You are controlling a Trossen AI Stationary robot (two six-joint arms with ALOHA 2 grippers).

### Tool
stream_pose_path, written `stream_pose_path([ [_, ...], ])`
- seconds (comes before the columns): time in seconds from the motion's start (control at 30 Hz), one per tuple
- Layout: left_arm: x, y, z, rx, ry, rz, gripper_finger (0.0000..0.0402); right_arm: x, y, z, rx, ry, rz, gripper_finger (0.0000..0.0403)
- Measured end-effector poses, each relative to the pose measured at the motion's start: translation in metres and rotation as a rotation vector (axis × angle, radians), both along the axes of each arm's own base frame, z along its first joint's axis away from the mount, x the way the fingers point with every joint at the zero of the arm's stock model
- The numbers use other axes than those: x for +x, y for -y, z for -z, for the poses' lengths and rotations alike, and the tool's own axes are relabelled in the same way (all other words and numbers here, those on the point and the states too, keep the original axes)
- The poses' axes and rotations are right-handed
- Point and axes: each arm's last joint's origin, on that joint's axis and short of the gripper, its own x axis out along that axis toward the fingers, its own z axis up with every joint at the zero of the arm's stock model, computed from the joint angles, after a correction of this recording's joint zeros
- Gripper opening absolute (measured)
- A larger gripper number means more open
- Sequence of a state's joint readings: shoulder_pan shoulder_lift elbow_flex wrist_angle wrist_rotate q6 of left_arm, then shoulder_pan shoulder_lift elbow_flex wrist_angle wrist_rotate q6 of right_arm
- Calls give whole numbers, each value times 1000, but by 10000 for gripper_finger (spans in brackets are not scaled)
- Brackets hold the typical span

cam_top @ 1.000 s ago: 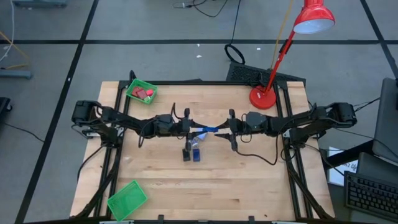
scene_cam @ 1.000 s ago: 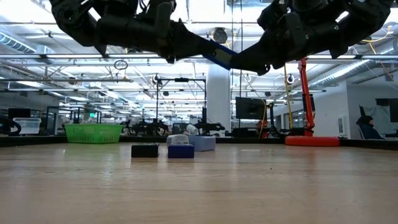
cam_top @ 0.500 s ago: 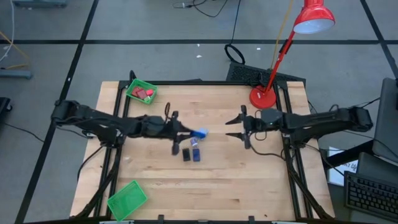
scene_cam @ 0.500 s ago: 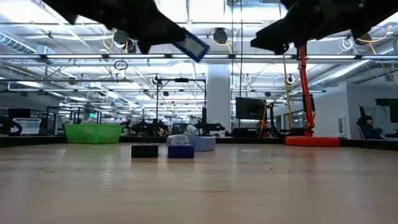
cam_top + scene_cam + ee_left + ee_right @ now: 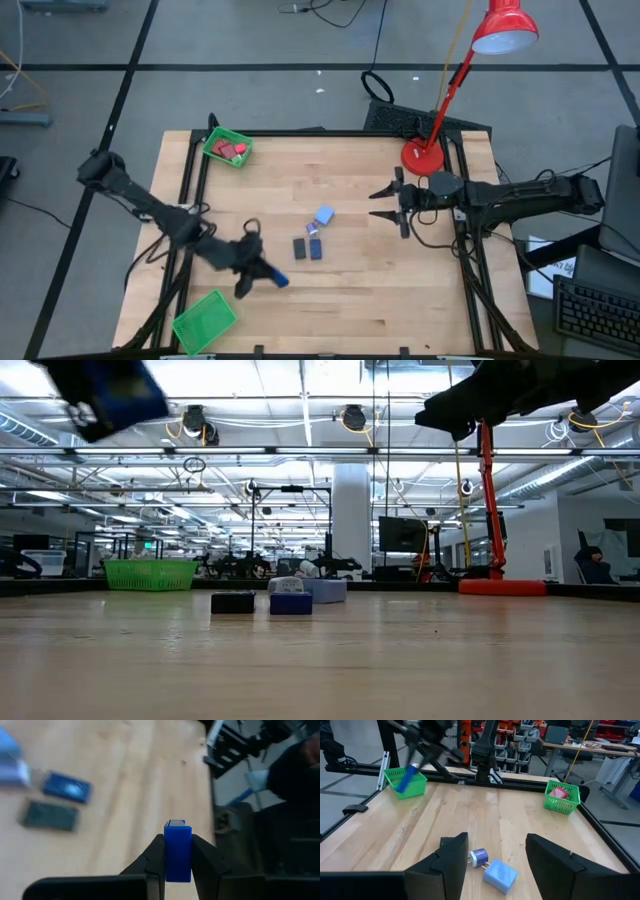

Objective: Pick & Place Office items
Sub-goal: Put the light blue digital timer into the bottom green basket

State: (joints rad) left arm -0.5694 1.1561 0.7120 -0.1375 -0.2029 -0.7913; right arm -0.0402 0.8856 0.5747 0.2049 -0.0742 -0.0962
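Observation:
Next, I release the blue digital timer with my left gripper around the middle of the empty near green tray (image 5: 198, 323).
My left gripper (image 5: 266, 274) hangs over the table's near left, shut on a blue digital timer, a short way from the near green tray (image 5: 205, 320). In the middle of the table lie a light-blue block (image 5: 323, 215), a small plug-like piece (image 5: 479, 856), a black rectangle (image 5: 299, 248) and a blue rectangle (image 5: 315, 248). The far-left green tray (image 5: 227, 148) holds red pieces. My right gripper (image 5: 384, 205) stands open above the table's right side, nothing between its fingers. My left gripper pinches the blue digital timer between its two fingers, which lie along its two sides. One end (image 5: 177, 830) juts out past the fingertips. The fingers slant downward from the table's left. The digital timer is lifted clear of the table.
A red desk lamp (image 5: 424, 155) stands at the far right of the table. Black rails run along the table's edges. Bare wood lies between the middle items and the near tray.
My right gripper has let go of the blue digital timer, opened and drawn back toward the table's right edge. My left gripper, still shut on the digital timer, has rolled and swung from the table's middle toward the near left, close to the near green tray.

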Motion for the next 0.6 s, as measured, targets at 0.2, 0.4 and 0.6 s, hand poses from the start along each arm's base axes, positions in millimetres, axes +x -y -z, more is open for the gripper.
stream_pose_path([
  [0.2,-37,39,5,-58,-38,-77,63,-1,0,-1,-17,9,0,185],
  [0.4,-82,66,7,-107,27,-191,60,-2,0,-3,-22,22,-1,184],
  [0.6,-114,79,9,-222,5,-209,60,-2,0,-3,-48,23,-5,181],
])
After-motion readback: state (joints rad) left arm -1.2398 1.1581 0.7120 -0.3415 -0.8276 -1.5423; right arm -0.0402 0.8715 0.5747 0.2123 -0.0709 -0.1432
